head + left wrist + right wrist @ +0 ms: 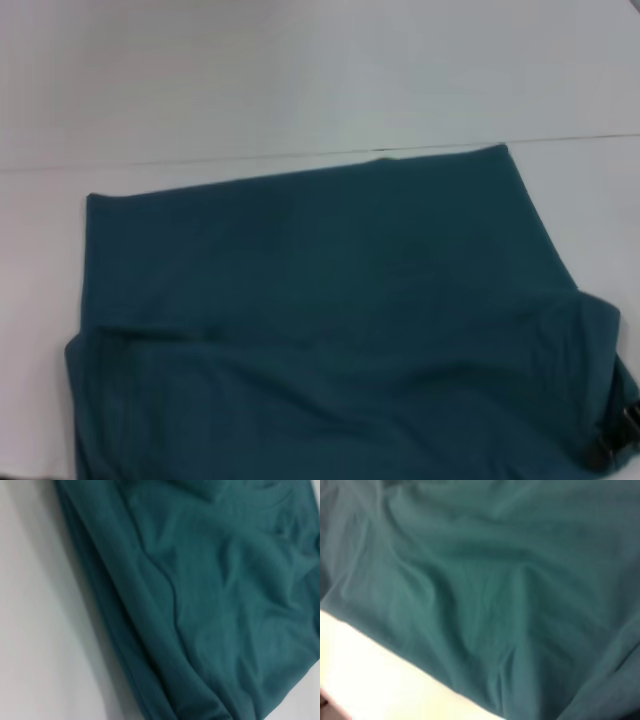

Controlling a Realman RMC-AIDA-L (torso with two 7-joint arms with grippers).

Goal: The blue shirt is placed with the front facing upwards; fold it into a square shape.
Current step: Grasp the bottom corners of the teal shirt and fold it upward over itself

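Note:
My right gripper needs to let go of the blue shirt's near corner on the shirt's far corner (518,170) along that same side.
The blue shirt (320,300) lies spread over the white table (300,80), plain teal side up, no lettering showing. A near layer of cloth overlaps the far part along a soft edge running across the shirt. At the shirt's near right corner a dark part of my right gripper (618,442) shows against the cloth, partly cut off by the picture's edge. The left wrist view shows the shirt (210,595) in wrinkled folds with its edge on the table. The right wrist view is filled by the shirt (500,580) up close. My left gripper is out of sight.
Bare white tabletop (40,260) lies to the left of the shirt and beyond it. A thin seam (200,160) crosses the surface behind the shirt's far edge. A strip of table (380,675) shows beside the cloth in the right wrist view.

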